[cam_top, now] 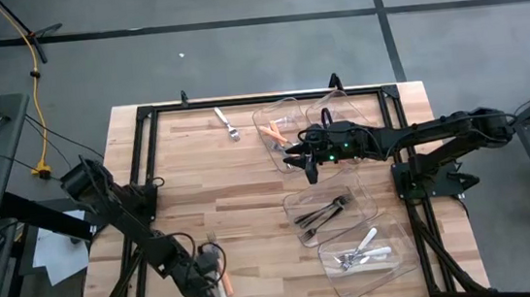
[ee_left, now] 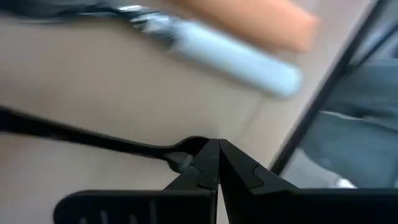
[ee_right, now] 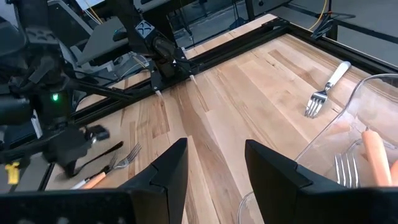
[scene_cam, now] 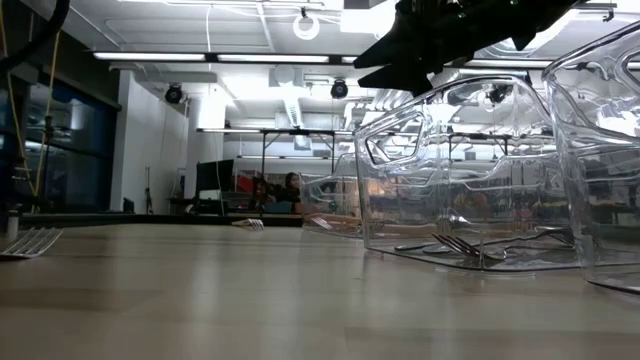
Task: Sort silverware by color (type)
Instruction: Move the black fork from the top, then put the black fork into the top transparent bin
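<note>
My left fingers pinch only the dark-handled piece's end; I should open and take it farther [ee_left: 81,133] along the thin handle before lifting.
My left gripper [cam_top: 204,274] is low at the table's near left, shut on a dark-handled piece [ee_left: 74,138]. Beside it lie a white-handled piece [ee_left: 236,59] and an orange-handled piece [ee_left: 261,18]; this small group [cam_top: 220,268] rests flat on the wood. My right gripper [ee_right: 214,162] is open and holds nothing. It hovers beside the clear bin of orange-handled pieces [cam_top: 278,133]. A white-handled fork [cam_top: 227,123] lies flat near the far edge. Dark forks sit in the middle bin [cam_top: 322,213], white-handled pieces in the near bin [cam_top: 365,251]. My left gripper pinches the dark-handled piece at its head end, between the tips of its two shut fingers [ee_left: 205,163]. The thin handle runs away from the fingertips along the tabletop. I cannot tell whether that end is raised off the wood.
Several clear bins [scene_cam: 460,170] crowd the table's right half, close under my right arm. A black frame rail [cam_top: 145,170] runs along the table's left and far edges. Bare wood [cam_top: 220,192] lies between the two arms.
</note>
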### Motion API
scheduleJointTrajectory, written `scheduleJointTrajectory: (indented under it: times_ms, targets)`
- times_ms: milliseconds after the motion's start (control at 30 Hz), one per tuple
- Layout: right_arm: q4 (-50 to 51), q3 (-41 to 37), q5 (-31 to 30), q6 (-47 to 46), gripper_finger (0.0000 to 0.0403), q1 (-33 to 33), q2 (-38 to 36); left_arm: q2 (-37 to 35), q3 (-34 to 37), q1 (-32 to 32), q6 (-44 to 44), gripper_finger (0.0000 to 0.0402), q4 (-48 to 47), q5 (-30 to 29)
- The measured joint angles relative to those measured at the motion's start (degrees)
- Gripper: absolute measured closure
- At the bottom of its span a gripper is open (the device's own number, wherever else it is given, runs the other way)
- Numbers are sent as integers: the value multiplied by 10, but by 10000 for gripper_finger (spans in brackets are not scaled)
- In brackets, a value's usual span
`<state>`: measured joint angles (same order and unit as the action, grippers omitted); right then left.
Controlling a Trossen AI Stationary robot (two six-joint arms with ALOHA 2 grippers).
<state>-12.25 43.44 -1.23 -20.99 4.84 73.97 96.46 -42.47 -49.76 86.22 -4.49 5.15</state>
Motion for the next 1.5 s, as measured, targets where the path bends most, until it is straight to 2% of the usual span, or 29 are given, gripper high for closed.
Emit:
scheduleJointTrajectory:
  times_ms: [200, 367, 467, 533, 600, 733, 900, 1033, 1167, 1500]
  targets:
    - [0, 0, 0, 0, 258, 0, 0, -79, 2, -10, -18, 401, -117, -21]
    - [1, 0, 1, 0, 258, 0, 0, -140, 2, -10, -38, 401, -160, -42]
    - [1, 0, 1, 0, 258, 0, 0, -158, 1, -10, 10, 401, -182, -63]
    - [1, 0, 1, 0, 258, 0, 0, -158, 1, -8, 95, 396, -206, -90]
    - [2, 0, 2, 0, 258, 0, 0, -151, 1, -3, 152, 383, -232, -91]
    - [2, 0, 2, 0, 258, 0, 0, -126, 1, -1, 230, 341, -266, -74]
    - [2, 0, 2, 0, 258, 0, 0, -99, 1, -1, 299, 277, -252, -69]
    - [2, 0, 2, 0, 258, 0, 0, -91, 1, -1, 327, 234, -234, -71]
    - [2, 0, 2, 0, 258, 0, 0, -90, 1, 0, 346, 210, -223, -81]
    - [3, 0, -3, 0, 258, 0, 0, -51, -3, 8, 359, 208, -217, -71]
